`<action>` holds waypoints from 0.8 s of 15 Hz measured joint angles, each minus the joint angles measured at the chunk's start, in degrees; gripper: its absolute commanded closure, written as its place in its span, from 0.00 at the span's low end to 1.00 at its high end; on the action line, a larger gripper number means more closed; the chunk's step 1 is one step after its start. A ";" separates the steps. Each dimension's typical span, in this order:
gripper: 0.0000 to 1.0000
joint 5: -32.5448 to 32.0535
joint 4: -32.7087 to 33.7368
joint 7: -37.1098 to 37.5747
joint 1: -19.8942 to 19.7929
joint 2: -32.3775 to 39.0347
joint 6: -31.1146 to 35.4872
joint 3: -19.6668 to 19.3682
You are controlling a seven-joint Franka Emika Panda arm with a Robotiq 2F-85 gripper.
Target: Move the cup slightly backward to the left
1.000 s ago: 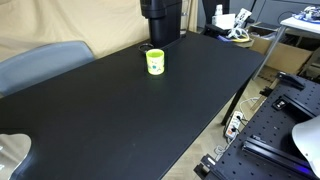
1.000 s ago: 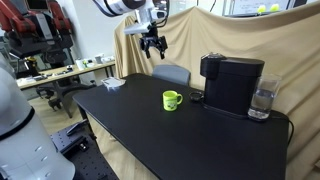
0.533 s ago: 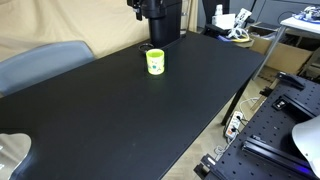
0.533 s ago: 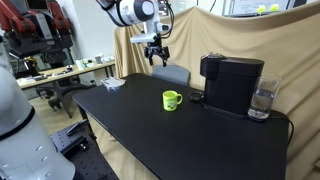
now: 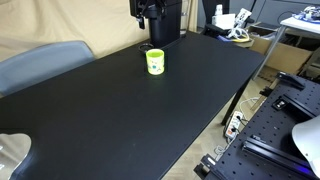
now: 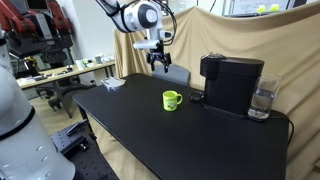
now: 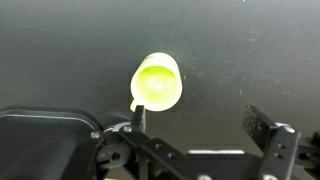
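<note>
My gripper moves to the yellow-green cup next and then closes on the cup's rim (image 5: 148, 53) (image 7: 180, 90), on the side that is toward the grey chair.
The cup (image 5: 155, 63) is a small yellow-green mug standing upright on the black table (image 5: 130, 110), just in front of a black coffee machine (image 5: 160, 20). It also shows in an exterior view (image 6: 171, 100) with its handle to the side, and from above in the wrist view (image 7: 157, 82). My gripper (image 6: 159, 67) hangs in the air above and behind the cup, well clear of it. Its fingers (image 7: 200, 120) are spread apart and hold nothing.
The coffee machine (image 6: 232, 82) stands beside the cup, with a clear glass (image 6: 262, 100) past it. A grey chair (image 5: 40, 65) sits at the table's edge. A beige curtain (image 6: 230, 40) hangs behind. Benches with equipment (image 5: 290, 100) surround the table.
My gripper has moved down and toward the cup over the last second. The cup has not moved.
</note>
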 measured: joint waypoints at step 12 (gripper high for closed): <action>0.00 0.38 8.49 -0.31 0.57 20.18 11.07 -2.30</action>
